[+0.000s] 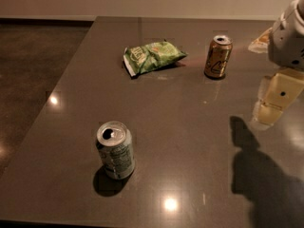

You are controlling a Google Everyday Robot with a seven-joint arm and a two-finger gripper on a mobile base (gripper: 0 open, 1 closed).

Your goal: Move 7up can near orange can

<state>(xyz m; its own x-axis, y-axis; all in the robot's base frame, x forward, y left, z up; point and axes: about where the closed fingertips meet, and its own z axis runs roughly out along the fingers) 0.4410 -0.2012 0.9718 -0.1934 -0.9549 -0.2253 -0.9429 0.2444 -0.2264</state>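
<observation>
I will grip the 7up can's body (118, 157) below its silver top, as this can must go near the orange can.
The 7up can (115, 150) stands upright on the dark table (190, 141) at the front left; it has a pale green-and-white body and a silver top with an open hole. The orange can (218, 57) stands upright at the back right, golden-brown with dark markings. My gripper (274, 102) hangs over the table's right side, to the right of and nearer than the orange can and far from the 7up can. It holds nothing that I can see. Its shadow (256, 175) falls on the table below it.
A green chip bag (153, 56) lies flat at the back, left of the orange can. The pale object (261, 42) at the far right is one of my gripper's fingers. The table's left edge drops to a dark floor (28, 80).
</observation>
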